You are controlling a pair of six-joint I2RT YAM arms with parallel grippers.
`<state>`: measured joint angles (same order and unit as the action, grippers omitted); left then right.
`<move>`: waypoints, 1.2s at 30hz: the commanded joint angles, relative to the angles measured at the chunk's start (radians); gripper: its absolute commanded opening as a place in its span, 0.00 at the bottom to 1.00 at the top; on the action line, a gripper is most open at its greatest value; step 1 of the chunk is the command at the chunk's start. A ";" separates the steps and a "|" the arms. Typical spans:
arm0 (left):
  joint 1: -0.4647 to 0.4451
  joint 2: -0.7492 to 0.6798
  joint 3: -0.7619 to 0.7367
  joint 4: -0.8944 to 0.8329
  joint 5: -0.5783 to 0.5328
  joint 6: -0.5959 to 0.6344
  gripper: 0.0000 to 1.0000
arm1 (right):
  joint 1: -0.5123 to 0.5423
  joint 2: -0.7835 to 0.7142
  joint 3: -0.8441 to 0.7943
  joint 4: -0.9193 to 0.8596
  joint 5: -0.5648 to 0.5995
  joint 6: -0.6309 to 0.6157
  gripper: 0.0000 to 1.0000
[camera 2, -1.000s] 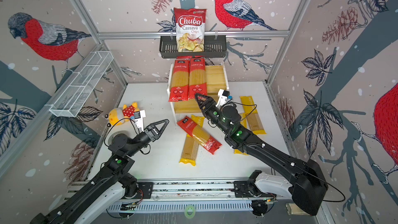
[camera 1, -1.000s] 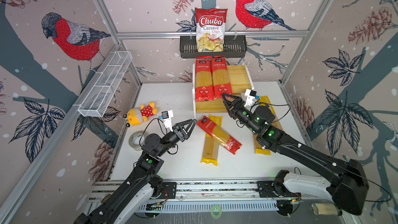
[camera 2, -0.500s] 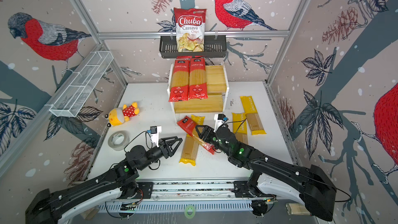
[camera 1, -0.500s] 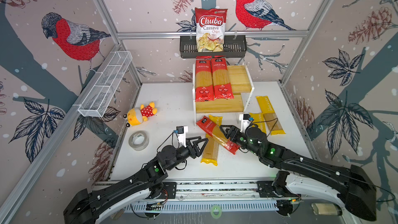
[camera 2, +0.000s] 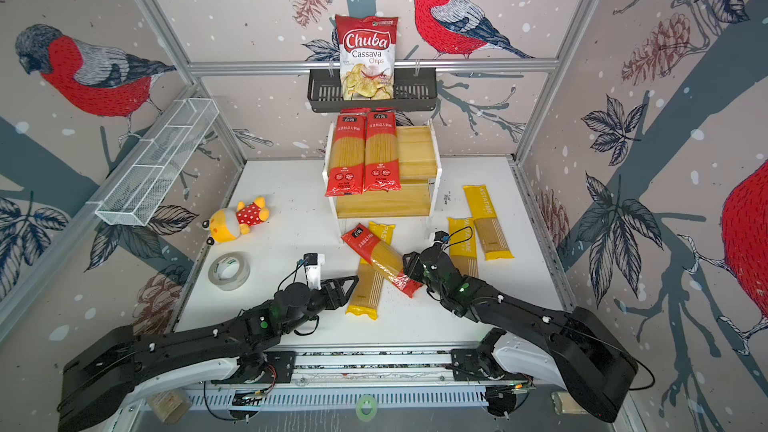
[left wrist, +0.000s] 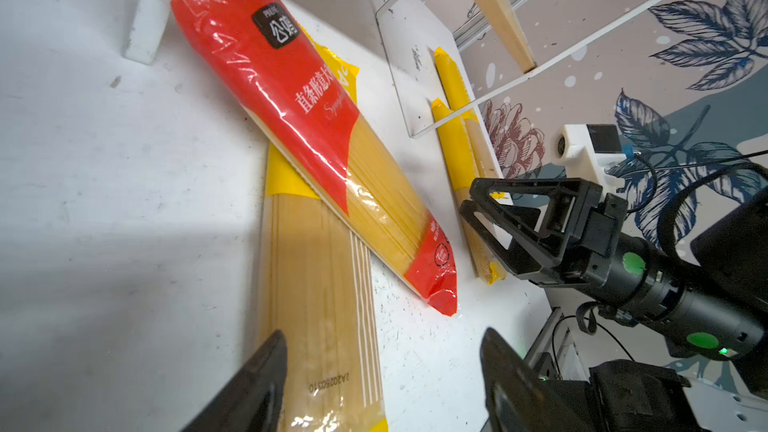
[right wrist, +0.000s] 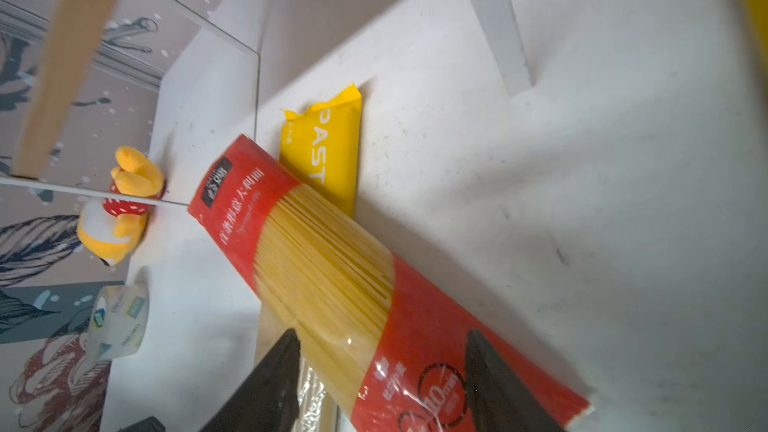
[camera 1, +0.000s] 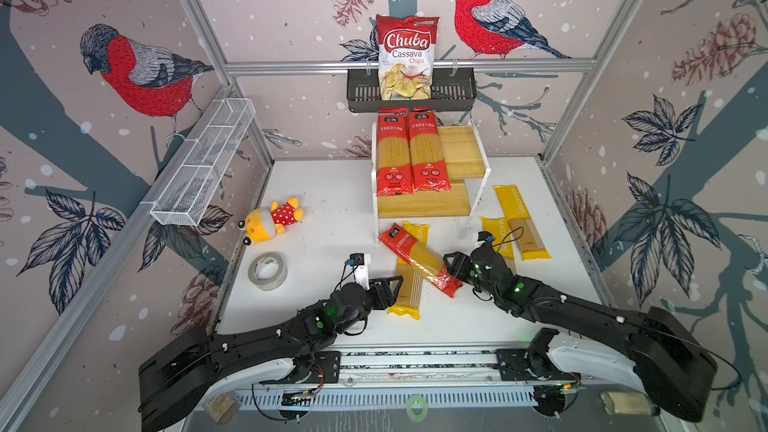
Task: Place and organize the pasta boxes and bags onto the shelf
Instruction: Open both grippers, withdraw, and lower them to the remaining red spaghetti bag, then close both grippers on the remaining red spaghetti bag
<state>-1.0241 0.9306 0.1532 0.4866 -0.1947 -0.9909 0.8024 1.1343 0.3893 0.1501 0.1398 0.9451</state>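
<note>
I should close my right gripper on the see-through middle point(camera 1: 435, 256) point(right wrist: 374, 249) of the slanted red pack, at the pack's long edge that faces away from my left gripper.
The shelf point(camera 1: 428, 203) stands at the back with two red pasta packs point(camera 1: 409, 155) leaning side by side on its left half. On the table in front, a third red pack point(camera 1: 419, 259) lies slantwise across a yellow pack point(camera 1: 409, 288). Two more yellow packs point(camera 1: 521, 222) lie to the right. My left gripper point(camera 1: 392, 290) is open and low at the near end of the crossed yellow pack point(left wrist: 320, 284), which lies partly between its fingers. My right gripper point(camera 1: 453, 270) is open, with its fingers point(right wrist: 282, 367) above the red pack's point(right wrist: 332, 268) near end.
A Chuba chips bag point(camera 1: 407, 58) stands in the black basket point(camera 1: 361, 95) above the shelf. A white wire basket point(camera 1: 203, 164) hangs on the left wall. A plush toy point(camera 1: 272, 220) and a tape roll point(camera 1: 268, 271) lie at the table's left.
My right gripper has come from in front of the shelf down to the red pack's near end. My left gripper has swung right and low to the yellow pack's near end.
</note>
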 commanded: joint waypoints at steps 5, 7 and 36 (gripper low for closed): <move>0.016 0.050 0.064 -0.075 0.023 0.029 0.73 | 0.074 0.093 0.021 0.017 -0.053 0.029 0.62; 0.038 0.059 0.071 -0.079 0.054 0.035 0.73 | 0.122 0.113 0.040 0.015 -0.052 0.045 0.62; 0.127 0.126 0.054 0.026 0.212 0.018 0.73 | 0.110 0.104 0.061 -0.074 -0.077 0.017 0.63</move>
<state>-0.8948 1.0470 0.2028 0.4538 0.0071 -0.9676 0.8898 1.2190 0.4484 0.0341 0.0940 0.9466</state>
